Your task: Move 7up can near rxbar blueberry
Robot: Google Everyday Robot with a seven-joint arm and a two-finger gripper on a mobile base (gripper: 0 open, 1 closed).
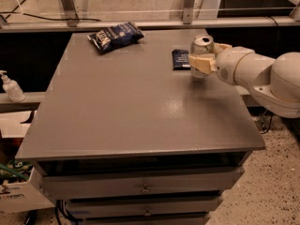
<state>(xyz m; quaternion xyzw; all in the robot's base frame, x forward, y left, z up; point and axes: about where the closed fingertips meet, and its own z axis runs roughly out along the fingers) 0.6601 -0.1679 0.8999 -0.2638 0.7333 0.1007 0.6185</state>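
My gripper is to put down the 7up can, which it now holds just above the table. It will let go of it on the grey table (201, 78) close beside the rxbar blueberry.
The 7up can (201, 45) is held upright just above the grey table (136, 102) near its right edge, silver top showing. My gripper (204, 60) reaches in from the right with its pale fingers (200, 63) closed around the can's body. The rxbar blueberry (180, 59), a small flat dark navy wrapper, lies on the table just left of the can, almost touching it. The middle of the can is hidden behind the near finger.
A crinkled dark-blue chip bag (115, 35) lies at the table's back left. My white arm (262, 76) hangs over the right edge. A soap bottle (11, 88) stands on a shelf to the left. Drawers (145, 189) sit below the tabletop.
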